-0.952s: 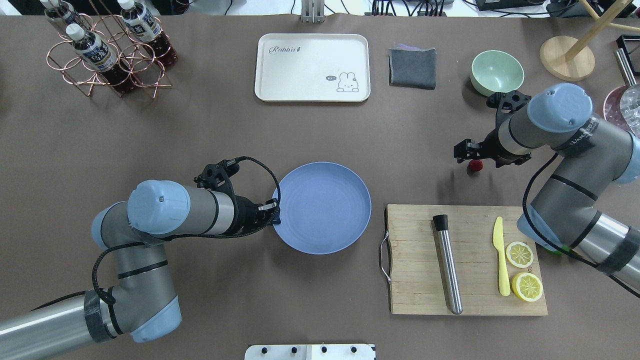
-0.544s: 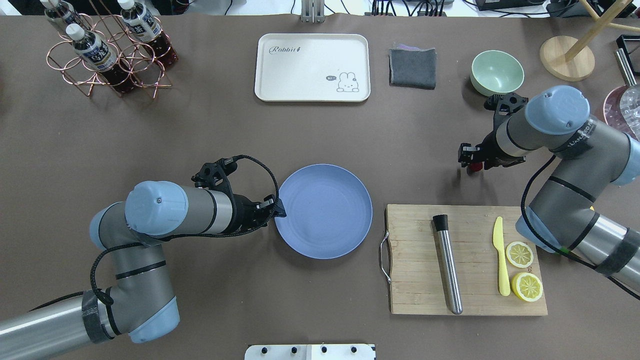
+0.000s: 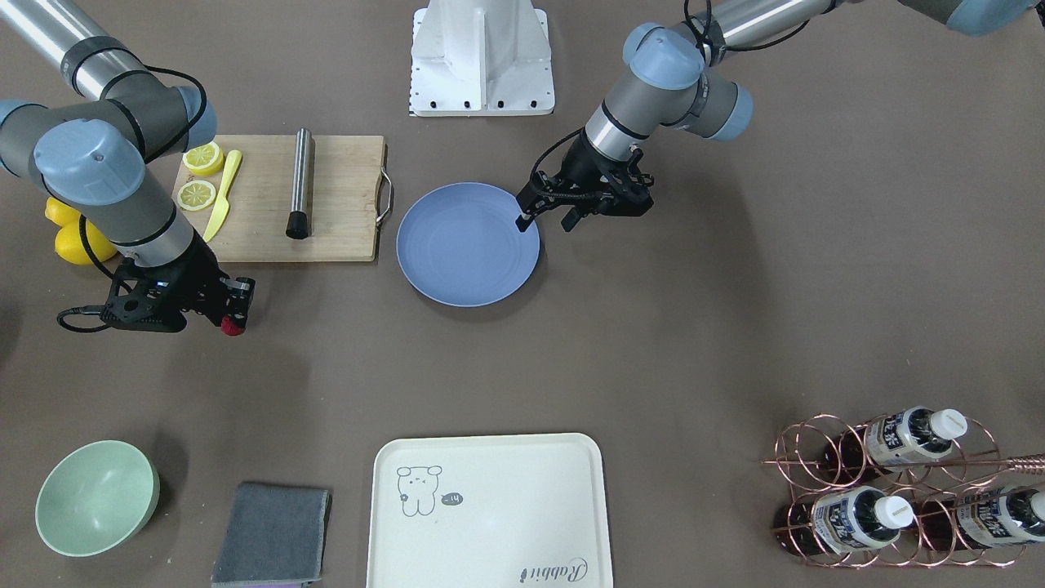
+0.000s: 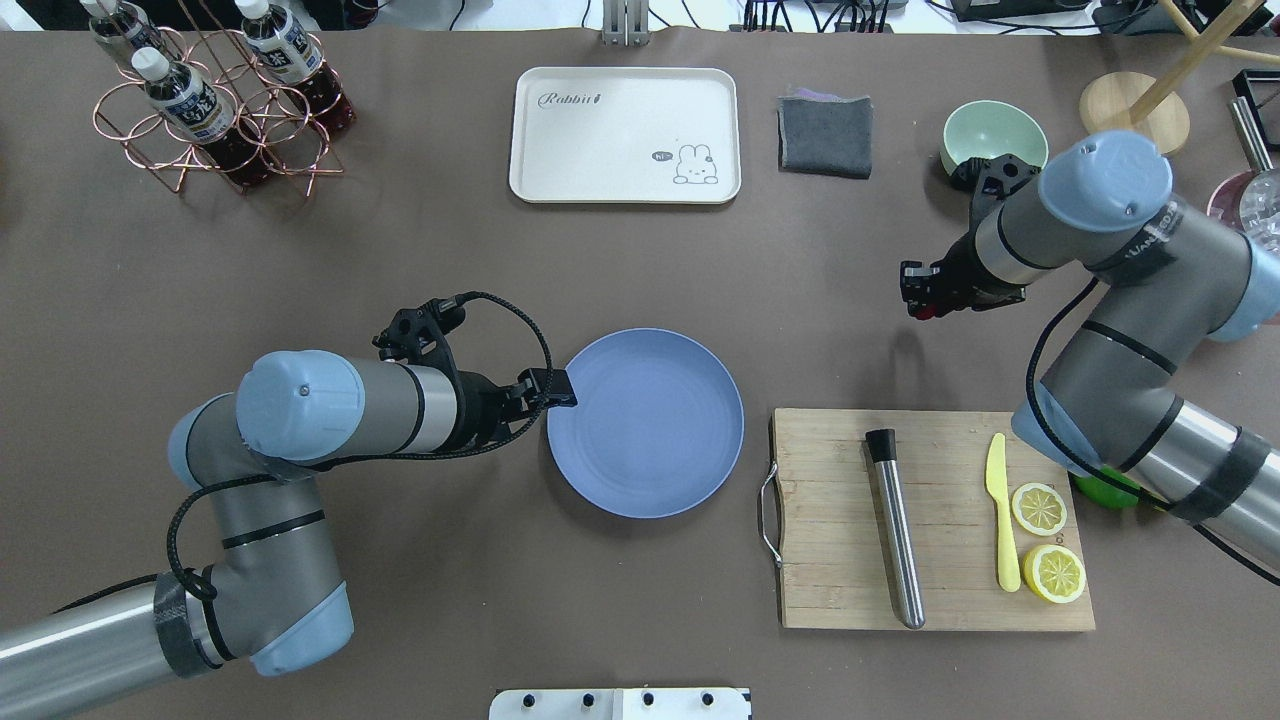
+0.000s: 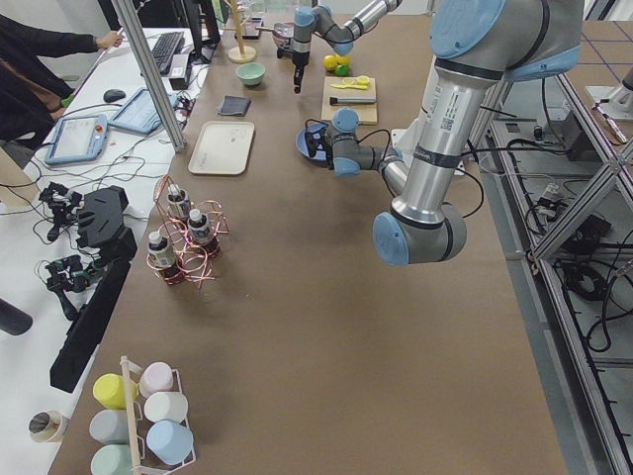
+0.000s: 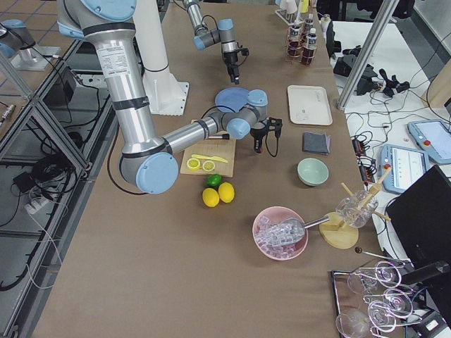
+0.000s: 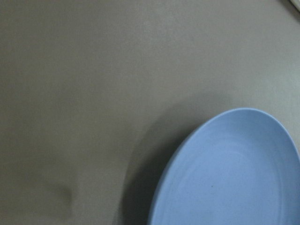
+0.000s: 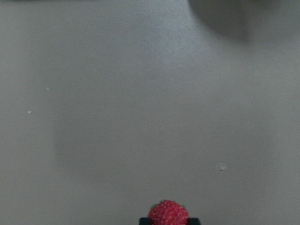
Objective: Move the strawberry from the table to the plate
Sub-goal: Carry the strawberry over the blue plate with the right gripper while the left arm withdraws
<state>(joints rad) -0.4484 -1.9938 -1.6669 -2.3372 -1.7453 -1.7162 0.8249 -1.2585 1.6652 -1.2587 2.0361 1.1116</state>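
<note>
Next, I set the strawberry on the middle of the round blue plate (image 3: 468,242) with my right gripper.
The small red strawberry (image 3: 233,327) (image 8: 168,213) (image 4: 922,312) is pinched in my right gripper (image 3: 237,317) (image 4: 914,298), which is shut on it and held above the grey-brown table (image 4: 820,300). It hangs to the right of the plate and beyond the cutting board. The round blue plate (image 4: 645,437) (image 3: 467,245) (image 7: 234,178) lies flat at the table's middle with nothing on it. My left gripper (image 4: 560,392) (image 3: 544,219) hovers at the plate's left rim, open and holding nothing.
A wooden cutting board (image 4: 840,540) right of the plate carries a steel rod (image 4: 895,530), a yellow knife (image 4: 1003,510) and two lemon halves (image 4: 1040,508). A cream tray (image 4: 625,135), grey cloth (image 4: 825,133), green bowl (image 4: 995,140) and bottle rack (image 4: 215,100) line the far side.
My right gripper shut on the strawberry and lifted it off the table, drifting left and away. My left gripper opened and rose a little at the plate's rim and the plate settled slightly nearer.
</note>
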